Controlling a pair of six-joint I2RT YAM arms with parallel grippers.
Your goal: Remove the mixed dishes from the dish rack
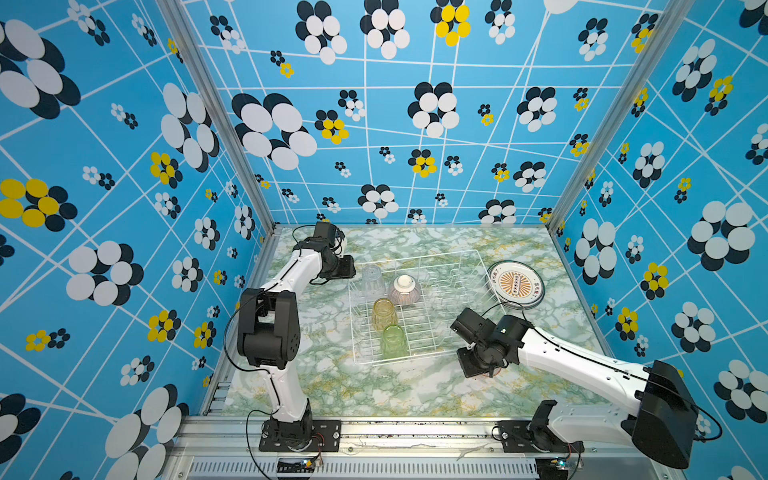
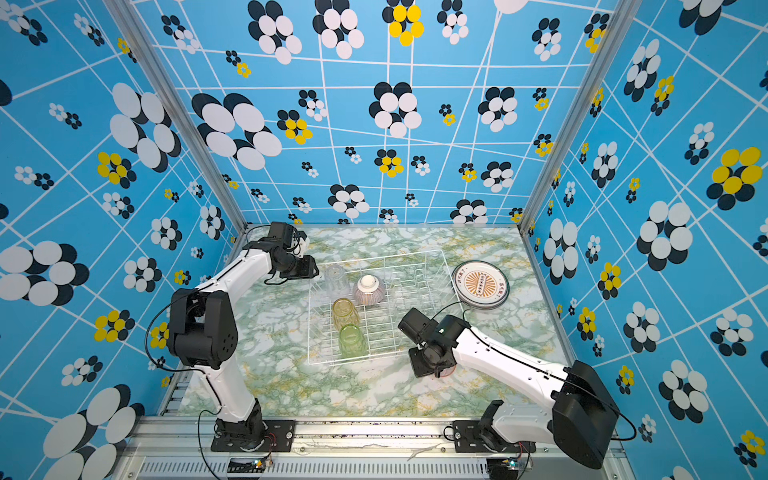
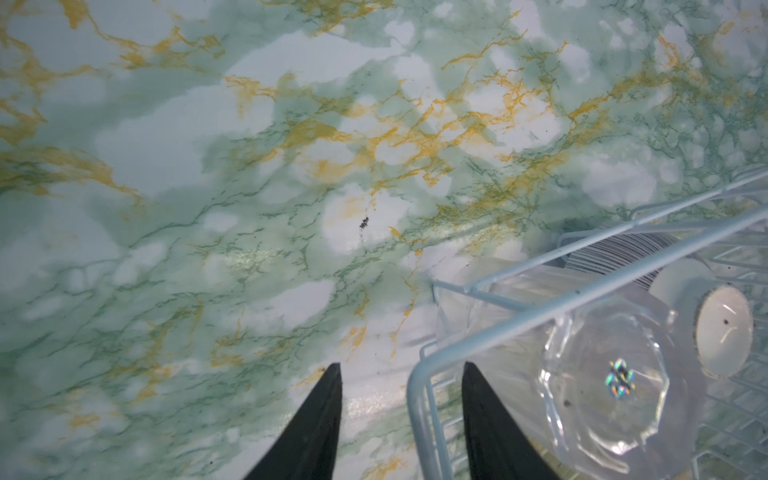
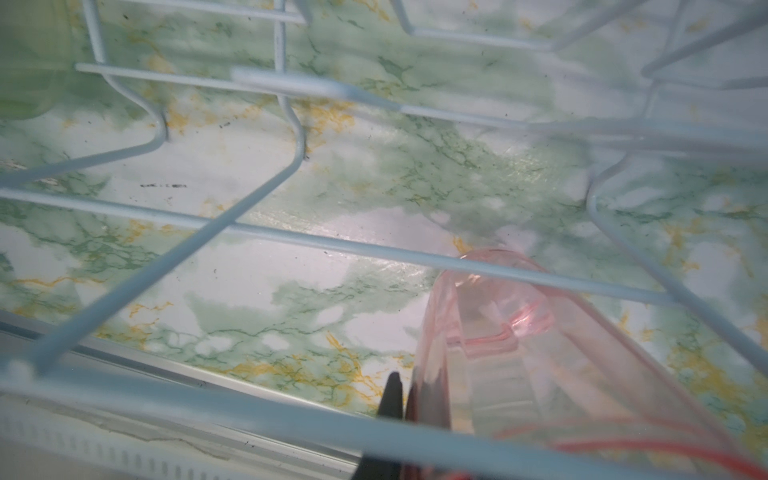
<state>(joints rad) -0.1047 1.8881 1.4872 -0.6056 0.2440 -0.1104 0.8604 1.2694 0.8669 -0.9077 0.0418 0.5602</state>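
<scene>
My right gripper needs to let go of the pink tumbler on the marble table just off the dish rack's front edge (image 1: pixel 471 372) (image 4: pixel 476 284). The tumbler now hangs low off the rack's corner.
The white wire dish rack (image 1: pixel 415 358) (image 2: pixel 374 360) holds an upturned clear tumbler (image 1: pixel 372 282) (image 3: pixel 602 386), an upturned striped bowl (image 1: pixel 404 289) (image 3: pixel 723 328), an amber tumbler (image 1: pixel 383 313) and a green tumbler (image 1: pixel 393 340). My left gripper (image 1: pixel 345 270) (image 3: pixel 401 374) is open at the rack's back left corner. Its jaws straddle the corner wire, one finger inside beside the clear tumbler. My right gripper (image 1: pixel 478 365) (image 4: pixel 405 388) hangs low off the rack's front right corner, shut on the wall of a pink tumbler (image 4: pixel 519 332).
Round printed plates (image 1: pixel 515 286) (image 2: pixel 480 284) lie stacked on the marble table (image 1: pixel 374 390) to the right of the rack. Rack wires (image 4: pixel 332 245) cross close in front of the right wrist camera. Patterned walls close in the table's back and sides.
</scene>
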